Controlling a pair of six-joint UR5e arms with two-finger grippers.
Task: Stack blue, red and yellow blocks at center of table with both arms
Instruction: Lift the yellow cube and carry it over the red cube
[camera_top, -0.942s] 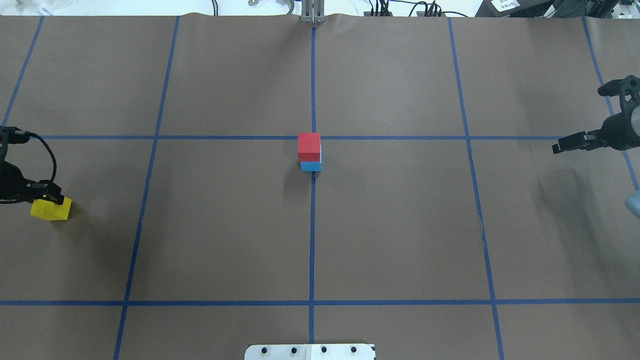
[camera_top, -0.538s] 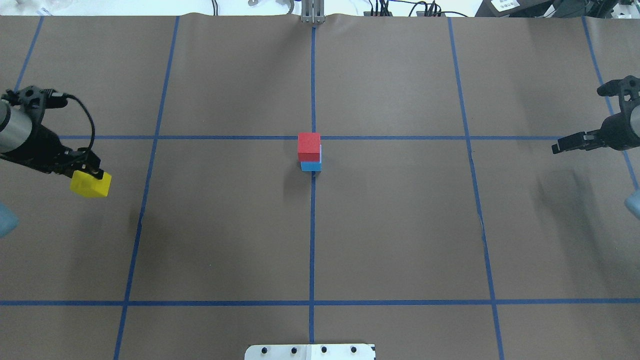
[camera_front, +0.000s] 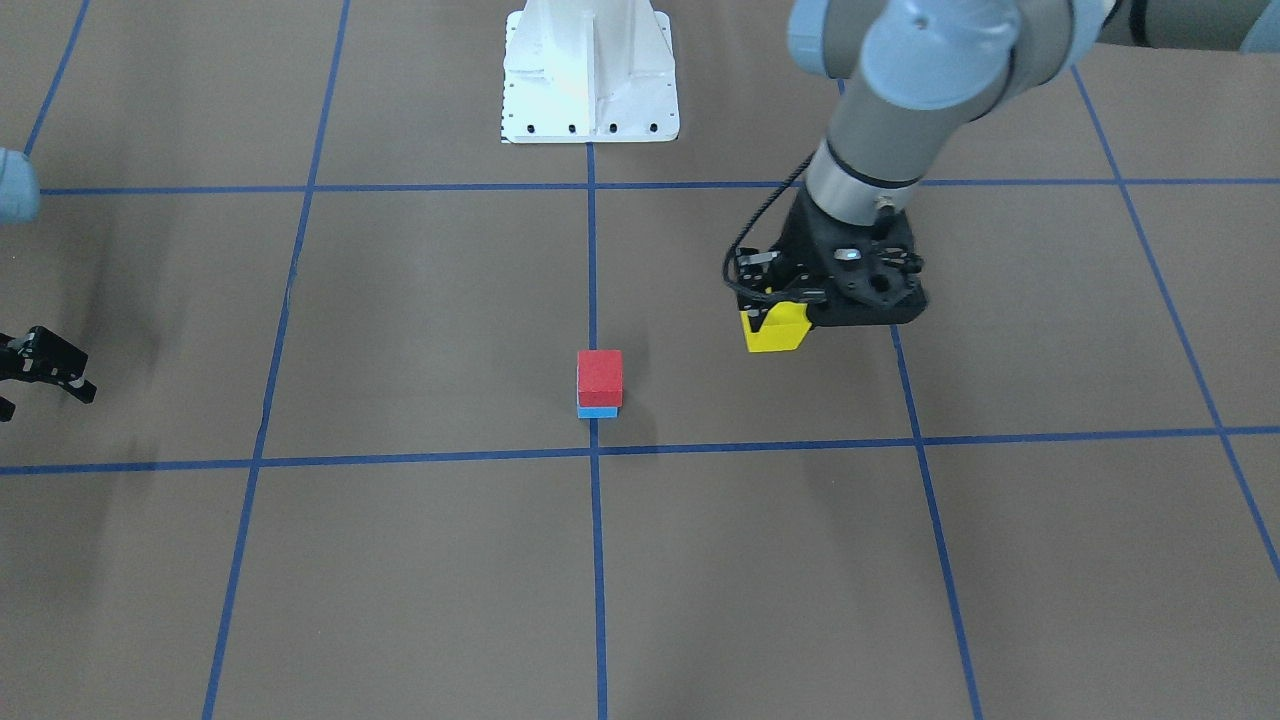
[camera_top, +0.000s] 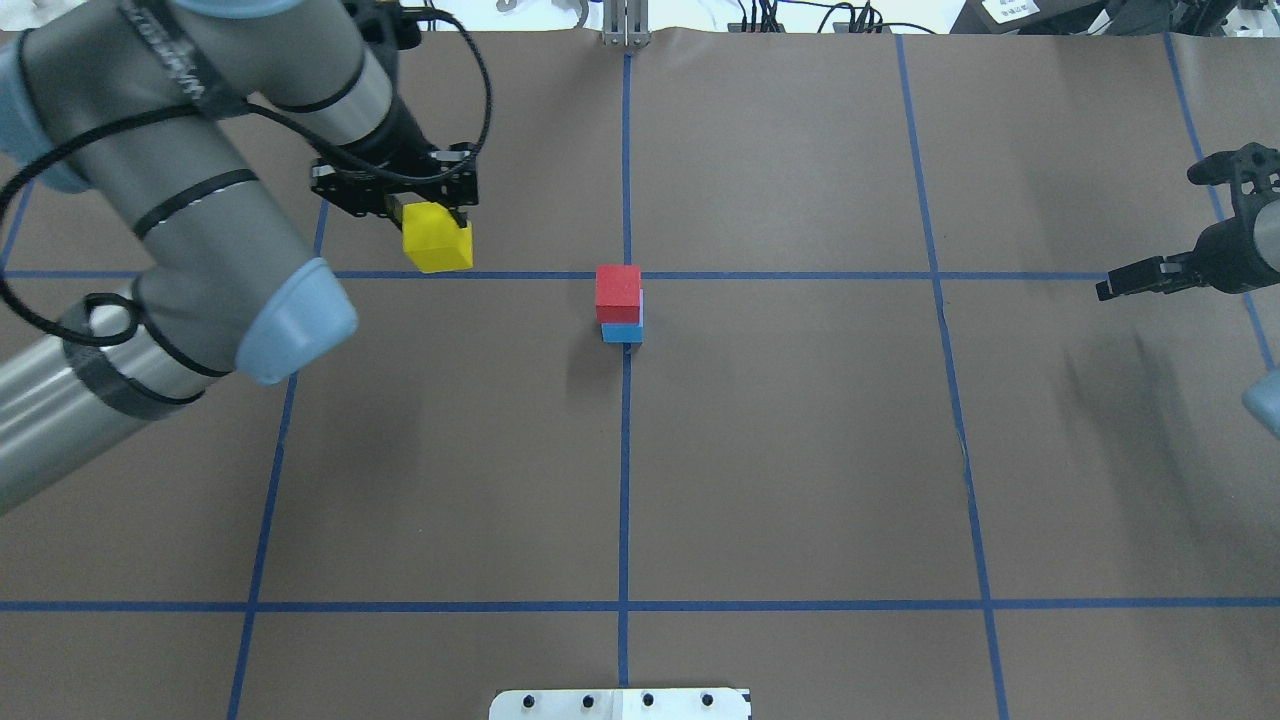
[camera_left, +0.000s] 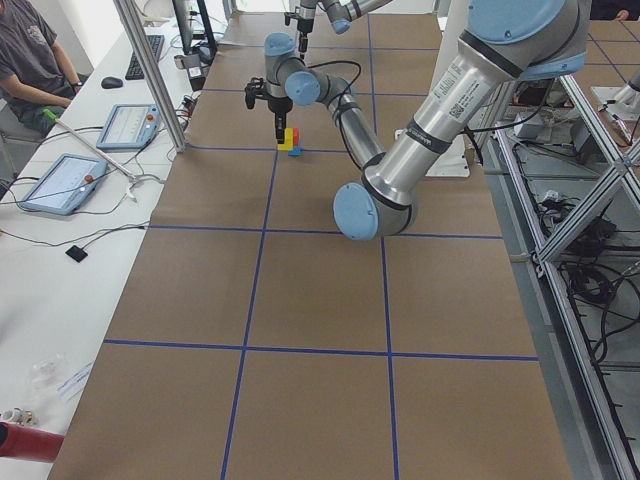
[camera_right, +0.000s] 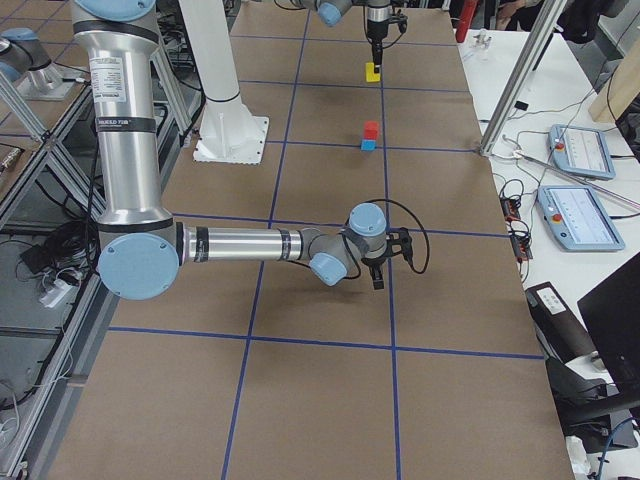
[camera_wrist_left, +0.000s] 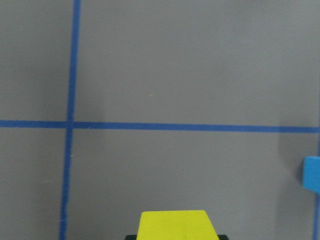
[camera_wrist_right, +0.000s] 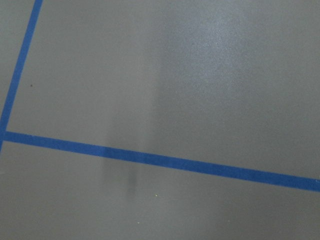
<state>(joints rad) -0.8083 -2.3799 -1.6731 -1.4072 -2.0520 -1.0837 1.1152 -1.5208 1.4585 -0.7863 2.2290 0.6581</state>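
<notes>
Next, my left gripper releases the yellow block on top of the red block (camera_front: 599, 366). The yellow block is now held above the table.
A red block (camera_top: 618, 287) sits on a blue block (camera_top: 622, 333) at the table's centre, shifted slightly so the blue one's near edge shows. In the front view the red block (camera_front: 599, 375) covers most of the blue block (camera_front: 598, 411). My left gripper (camera_top: 436, 222) is shut on a yellow block (camera_top: 437, 242) and holds it above the table, left of the stack and slightly beyond it. The yellow block also shows in the front view (camera_front: 775, 330) and the left wrist view (camera_wrist_left: 175, 225), where the blue block (camera_wrist_left: 312, 173) is at the right edge. My right gripper (camera_top: 1108, 290) hangs open and empty at the far right.
The brown table cover carries a grid of blue tape lines (camera_top: 625, 150). The white robot base plate (camera_front: 590, 70) stands at the robot's edge of the table. Operators' tablets (camera_right: 575, 150) lie beyond the table's far side.
My left arm has carried the yellow block from the table's far left edge, rightward toward the stack. The right gripper has barely moved. The stack is unchanged.
</notes>
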